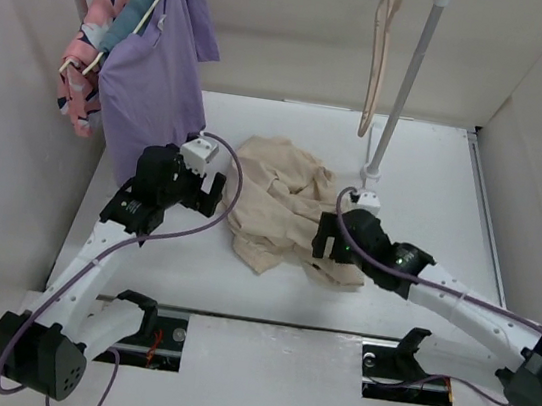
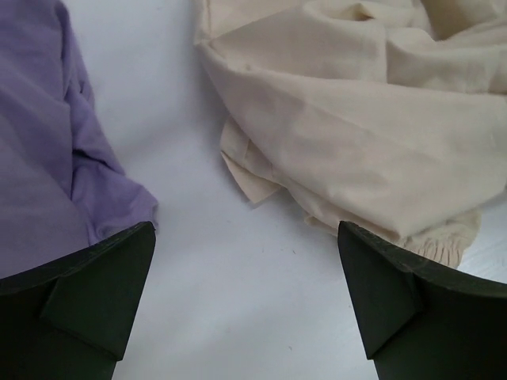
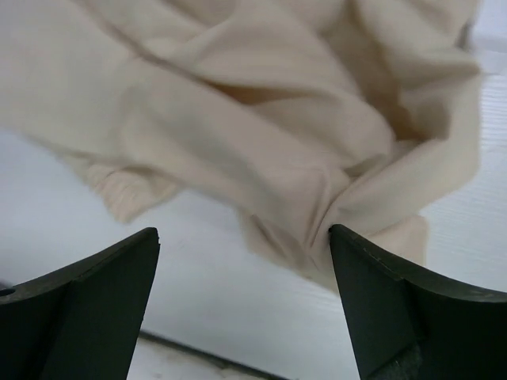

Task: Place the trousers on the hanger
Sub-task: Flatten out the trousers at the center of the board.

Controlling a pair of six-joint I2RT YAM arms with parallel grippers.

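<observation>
The beige trousers have a small near-side corner (image 1: pixel 254 259) (image 3: pixel 128 194) sticking out closer to my left gripper, and my right gripper should close on that corner.
The beige trousers (image 1: pixel 277 199) lie crumpled in the middle of the white table. The pale pink hanger (image 1: pixel 375 66) hangs empty from the rail at the back right. My left gripper (image 1: pixel 213 195) is open and empty, high over bare table at the trousers' left edge. In the left wrist view the left gripper (image 2: pixel 245 229) has the trousers (image 2: pixel 356 119) ahead and to its right. My right gripper (image 1: pixel 323 246) is open at the trousers' near right edge. In the right wrist view the right gripper (image 3: pixel 244 233) has cloth (image 3: pixel 261 119) just ahead, and its right fingertip (image 3: pixel 356 261) is above a fold.
A purple shirt (image 1: pixel 155 56) and a pink patterned garment (image 1: pixel 90 36) hang on wooden hangers at the back left; the shirt's hem (image 2: pixel 40 158) lies by my left finger. The rack's pole (image 1: pixel 402 100) stands behind the trousers. White walls close both sides.
</observation>
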